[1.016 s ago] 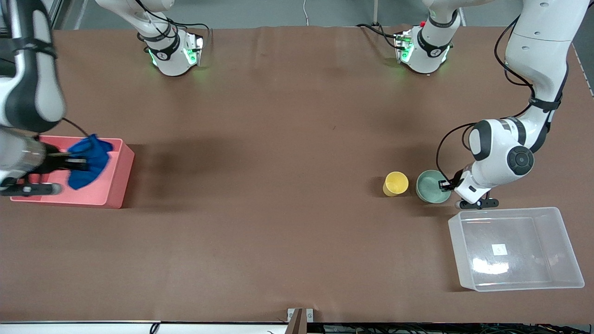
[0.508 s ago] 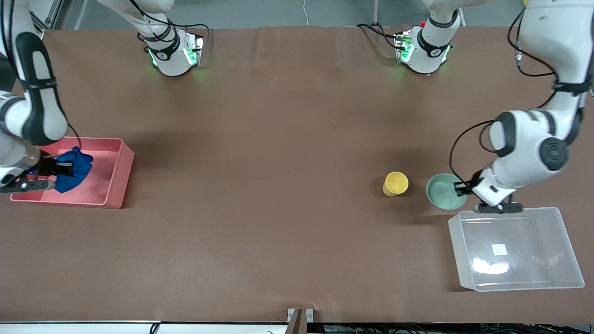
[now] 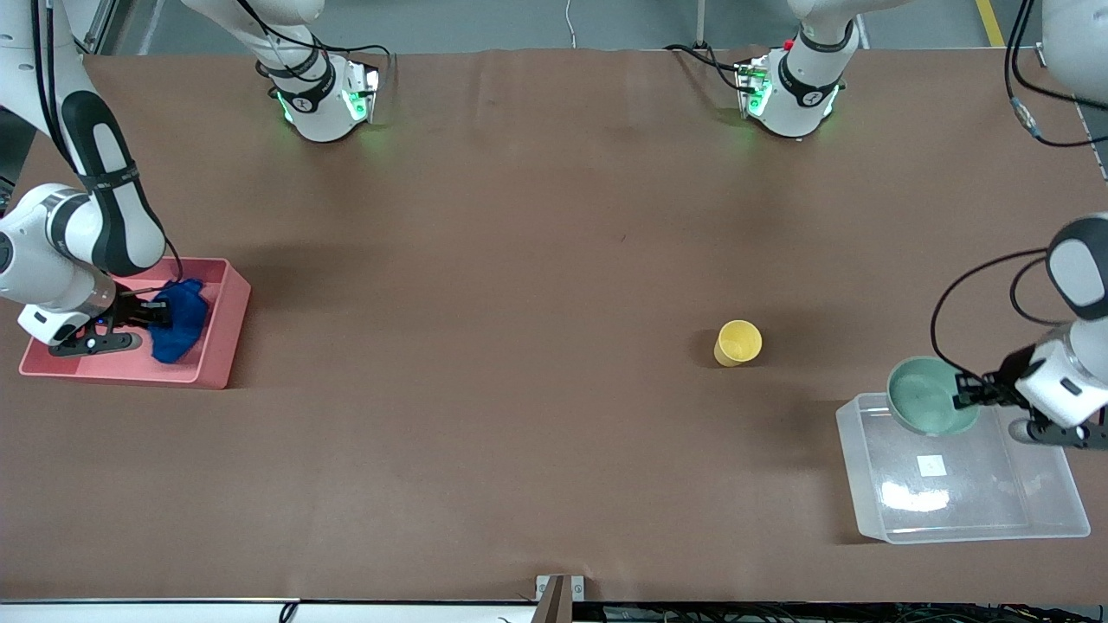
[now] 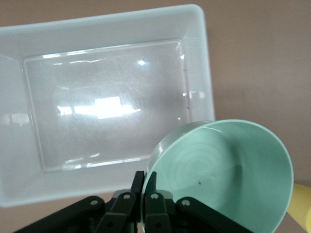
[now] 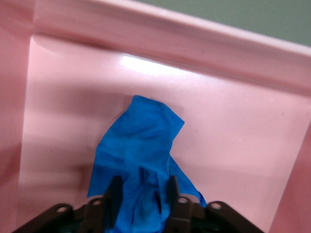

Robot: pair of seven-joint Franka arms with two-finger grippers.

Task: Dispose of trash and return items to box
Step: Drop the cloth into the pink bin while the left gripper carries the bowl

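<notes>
My left gripper needs to put the mint-green bowl, still tilted over the clear box, down over the white sticker on the clear box's bottom (image 3: 917, 466) (image 4: 129, 104).
My left gripper (image 3: 968, 396) is shut on the rim of the mint-green bowl (image 3: 928, 396) and holds it tilted in the air over the clear box (image 3: 952, 497), above the corner toward the yellow cup (image 3: 737, 343). In the left wrist view the gripper (image 4: 145, 182) pinches the bowl (image 4: 223, 170) above the box (image 4: 199, 58). My right gripper (image 3: 143, 313) is low inside the pink bin (image 3: 227, 333). Its fingers stand apart around the blue trash (image 3: 177, 320), which rests on the bin floor. The right wrist view shows the gripper (image 5: 142, 193), trash (image 5: 138, 145) and bin (image 5: 228, 131).
The yellow cup stands upright on the brown table between the two arms' ends, closer to the box; its edge shows in the left wrist view (image 4: 302, 204). The box holds only a white sticker (image 3: 931, 465). Both arm bases (image 3: 325, 95) stand along the table's edge farthest from the front camera.
My left gripper lifted the bowl from beside the cup and carried it over the box. My right gripper lowered the blue trash into the pink bin and its fingers have parted.
</notes>
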